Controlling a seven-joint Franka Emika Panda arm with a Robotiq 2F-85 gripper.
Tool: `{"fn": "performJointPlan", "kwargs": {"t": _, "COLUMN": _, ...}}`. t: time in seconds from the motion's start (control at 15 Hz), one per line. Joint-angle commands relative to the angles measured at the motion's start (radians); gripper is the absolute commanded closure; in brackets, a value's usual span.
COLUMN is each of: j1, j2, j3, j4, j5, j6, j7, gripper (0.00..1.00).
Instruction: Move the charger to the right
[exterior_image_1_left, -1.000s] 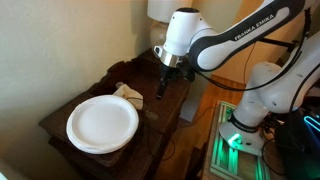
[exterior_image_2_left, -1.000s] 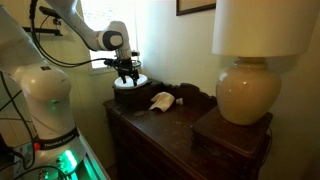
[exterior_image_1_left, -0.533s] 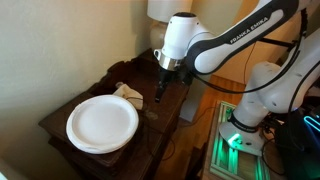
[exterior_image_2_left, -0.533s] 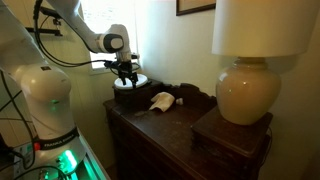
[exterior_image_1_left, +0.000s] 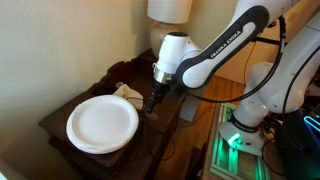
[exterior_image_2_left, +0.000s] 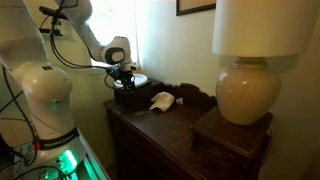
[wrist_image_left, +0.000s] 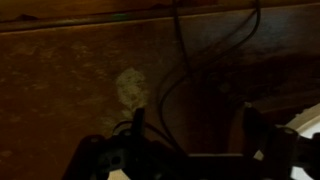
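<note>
My gripper is to close next on the crossing part (exterior_image_1_left: 151, 126) (wrist_image_left: 187, 73) of the dark cable, beside the pale patch that is on the dresser.
The charger (exterior_image_1_left: 128, 93) is a thin dark cable on the dark wooden dresser, just beside the round white plate (exterior_image_1_left: 102, 122). It also shows in an exterior view (exterior_image_2_left: 162, 100). My gripper (exterior_image_1_left: 153, 100) hangs low over the dresser top, beside the charger and apart from it, and also shows in an exterior view (exterior_image_2_left: 122, 81). In the wrist view the gripper (wrist_image_left: 195, 130) has its dark fingers spread, with only wood and a dark cable between them. Whether the charger is visible in the wrist view is not clear.
The dresser top (exterior_image_1_left: 170, 108) is narrow, with edges close on all sides. A cream bulbous lamp base (exterior_image_2_left: 245, 95) stands on a raised box at one end. The plate (exterior_image_2_left: 137, 80) sits at the other end, near the wall.
The arm has bent down and moved lower toward the dresser top, closer to the plate and charger. The charger and plate have not moved.
</note>
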Motion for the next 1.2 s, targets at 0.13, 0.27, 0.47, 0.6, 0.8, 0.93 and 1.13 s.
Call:
{"fn": "performJointPlan", "kwargs": {"t": 0.13, "j1": 0.073, "j2": 0.115, "j3": 0.0, "j4": 0.001, "j5": 0.2, "j6": 0.121, "j7": -0.09, "gripper": 0.0}}
{"fn": "performJointPlan", "kwargs": {"t": 0.27, "j1": 0.05, "j2": 0.102, "j3": 0.006, "j4": 0.001, "j5": 0.142, "j6": 0.097, "j7": -0.048, "gripper": 0.0}}
{"fn": "performJointPlan", "kwargs": {"t": 0.47, "j1": 0.057, "j2": 0.112, "j3": 0.007, "j4": 0.003, "j5": 0.159, "j6": 0.102, "j7": -0.057, "gripper": 0.0}}
{"fn": "performJointPlan", "kwargs": {"t": 0.6, "j1": 0.068, "j2": 0.144, "j3": 0.012, "j4": 0.019, "j5": 0.188, "j6": 0.108, "j7": -0.078, "gripper": 0.0}}
{"fn": "performJointPlan", "kwargs": {"t": 0.8, "j1": 0.073, "j2": 0.195, "j3": 0.027, "j4": 0.019, "j5": 0.183, "j6": 0.145, "j7": -0.063, "gripper": 0.0}}
{"fn": "performJointPlan", "kwargs": {"t": 0.93, "j1": 0.069, "j2": 0.227, "j3": 0.037, "j4": 0.018, "j5": 0.195, "j6": 0.172, "j7": -0.065, "gripper": 0.0}}
{"fn": "performJointPlan", "kwargs": {"t": 1.13, "j1": 0.06, "j2": 0.275, "j3": 0.069, "j4": 0.025, "j5": 0.3, "j6": 0.242, "j7": -0.154, "gripper": 0.0}}
